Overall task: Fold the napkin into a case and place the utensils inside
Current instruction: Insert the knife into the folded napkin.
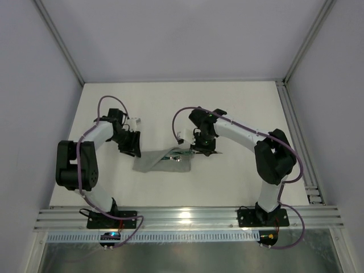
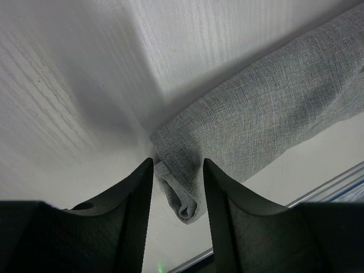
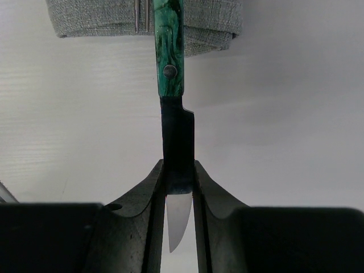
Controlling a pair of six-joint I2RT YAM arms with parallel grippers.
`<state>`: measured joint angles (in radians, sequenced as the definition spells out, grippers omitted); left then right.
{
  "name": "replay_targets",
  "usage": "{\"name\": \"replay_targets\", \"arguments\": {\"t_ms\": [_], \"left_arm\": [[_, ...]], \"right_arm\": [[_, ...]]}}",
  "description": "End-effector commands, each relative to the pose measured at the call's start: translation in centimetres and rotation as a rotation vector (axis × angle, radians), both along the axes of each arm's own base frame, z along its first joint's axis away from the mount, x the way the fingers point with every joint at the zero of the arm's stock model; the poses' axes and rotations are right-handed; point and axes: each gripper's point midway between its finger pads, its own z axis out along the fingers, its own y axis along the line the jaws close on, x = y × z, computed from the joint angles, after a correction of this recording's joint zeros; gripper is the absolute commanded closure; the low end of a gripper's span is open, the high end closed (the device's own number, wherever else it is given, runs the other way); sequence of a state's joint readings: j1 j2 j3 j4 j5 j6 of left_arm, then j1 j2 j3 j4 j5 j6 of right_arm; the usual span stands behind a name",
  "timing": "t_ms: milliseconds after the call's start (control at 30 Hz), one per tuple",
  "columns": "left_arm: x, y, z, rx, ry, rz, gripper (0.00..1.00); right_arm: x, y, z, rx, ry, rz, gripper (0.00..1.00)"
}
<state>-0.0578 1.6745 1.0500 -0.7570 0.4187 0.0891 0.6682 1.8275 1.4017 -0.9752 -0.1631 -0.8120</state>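
Observation:
Next, my right gripper lets go of the knife on the grey napkin (image 1: 183,155) next to the silver fork, with the knife's handle towards the napkin's fold.
The grey napkin (image 1: 151,163) lies folded into a narrow strip between the two arms. My left gripper (image 1: 129,145) is over its left end. In the left wrist view the jaws (image 2: 177,162) straddle a rolled corner of the napkin (image 2: 267,114), with a gap still showing beside the cloth. My right gripper (image 3: 178,165) is shut on the blade of the knife (image 3: 170,57). The knife's green marbled handle points away and reaches over the napkin's (image 3: 96,17) edge. Silver fork metal (image 3: 141,17) lies beside the handle on the cloth. From above, the utensils (image 1: 179,155) sit at the napkin's right end, by the right gripper (image 1: 202,148).
The white table (image 1: 227,102) is walled on three sides. An aluminium rail (image 1: 187,218) runs along the near edge, with both arm bases on it. A second rail (image 1: 296,136) runs down the right side.

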Motion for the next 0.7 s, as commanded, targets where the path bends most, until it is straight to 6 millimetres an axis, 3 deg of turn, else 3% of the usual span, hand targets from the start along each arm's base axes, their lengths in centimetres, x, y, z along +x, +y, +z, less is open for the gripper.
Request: {"name": "replay_targets", "arguments": {"t_ms": [0, 300, 667], "left_arm": [[0.9, -0.1, -0.4, 0.005, -0.049, -0.021, 0.60], [1.2, -0.2, -0.4, 0.002, -0.065, -0.024, 0.67], [1.2, -0.7, 0.0, -0.023, -0.094, -0.041, 0.77]], "right_arm": [[0.6, -0.7, 0.3, -0.052, -0.017, -0.002, 0.97], [1.0, -0.3, -0.1, -0.054, -0.015, 0.000, 0.97], [1.1, 3.0, -0.8, -0.040, -0.023, 0.046, 0.97]]}}
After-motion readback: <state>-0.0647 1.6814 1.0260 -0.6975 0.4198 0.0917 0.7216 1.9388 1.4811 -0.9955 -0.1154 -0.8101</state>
